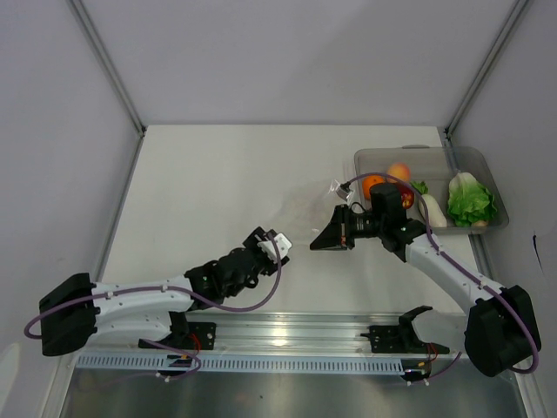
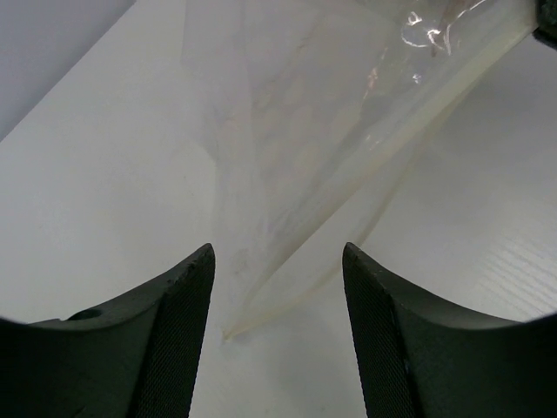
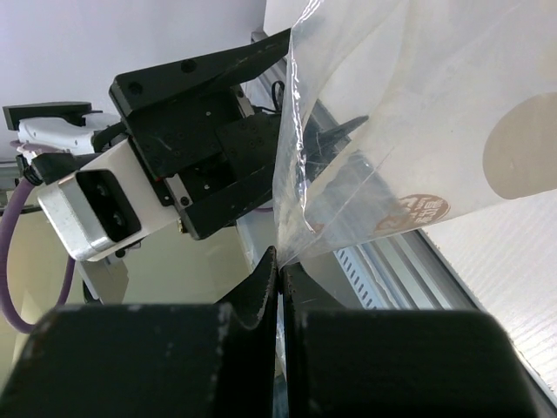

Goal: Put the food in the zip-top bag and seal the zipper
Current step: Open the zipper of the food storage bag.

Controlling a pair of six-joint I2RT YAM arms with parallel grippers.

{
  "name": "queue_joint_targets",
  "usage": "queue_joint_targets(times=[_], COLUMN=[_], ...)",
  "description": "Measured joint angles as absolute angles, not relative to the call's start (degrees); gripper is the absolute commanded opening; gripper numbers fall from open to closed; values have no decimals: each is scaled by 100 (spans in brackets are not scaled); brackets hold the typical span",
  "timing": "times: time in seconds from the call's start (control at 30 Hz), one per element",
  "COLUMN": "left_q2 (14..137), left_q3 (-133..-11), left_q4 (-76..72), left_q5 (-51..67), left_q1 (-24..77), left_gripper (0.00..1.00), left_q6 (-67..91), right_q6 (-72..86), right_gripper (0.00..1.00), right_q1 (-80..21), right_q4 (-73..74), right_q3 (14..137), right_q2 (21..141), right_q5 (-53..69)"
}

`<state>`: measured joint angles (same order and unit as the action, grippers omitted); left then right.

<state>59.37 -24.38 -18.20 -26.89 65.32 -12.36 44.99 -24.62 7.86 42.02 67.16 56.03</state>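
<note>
The bag's opening hangs narrow from my right gripper, so next my left gripper takes the zipper edge (image 2: 277, 261) before my right gripper regrips to spread it.
The clear zip-top bag (image 2: 305, 131) hangs between my two grippers, faint in the top view (image 1: 312, 209). Its zipper (image 2: 393, 165) runs as a pale strip down to a corner lying between my left fingers. My left gripper (image 2: 278, 257) is open, its jaws on either side of that corner and not touching it; it is left of the bag in the top view (image 1: 277, 244). My right gripper (image 3: 280, 259) is shut on an edge of the bag (image 3: 409, 104) and holds it up (image 1: 318, 245). The food lies in a tray: orange (image 1: 374, 185), peach-coloured fruit (image 1: 399, 171), cabbage (image 1: 470, 198), radish (image 1: 432, 212), beige piece (image 1: 479, 224).
The rigid clear tray (image 1: 418, 155) stands at the back right by the wall, with my right arm reaching over its near left corner. A metal rail (image 1: 287, 331) runs along the table's near edge. The left gripper's body (image 3: 200, 113) shows close by in the right wrist view.
</note>
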Motion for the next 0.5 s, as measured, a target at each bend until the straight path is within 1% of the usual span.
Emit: queue_joint_targets(times=[0.03, 0.2, 0.3, 0.33, 0.5], left_q2=[6018, 6427, 6445, 6442, 6302], left_q3=[-2456, -2733, -2902, -2945, -3122], left_q4=[-1855, -1776, -1686, -1645, -1260], left_q5=[-2685, -2504, -2211, -2112, -1347], left_q1=[6501, 6040, 5819, 5802, 5789], left_gripper=[59, 51, 43, 34, 9], left_q6=[-1251, -1173, -1090, -1081, -917], right_q6=[4501, 4506, 4497, 4495, 4386], right_gripper=[0, 0, 0, 0, 1], right_q1=[-2462, -2460, -2460, -2456, -2451], right_q4=[786, 790, 834, 851, 987], right_q3=[4202, 4202, 4202, 4202, 4265], right_q2=[6713, 6713, 6713, 6713, 6768], right_q5=[5603, 5599, 5588, 5579, 5465])
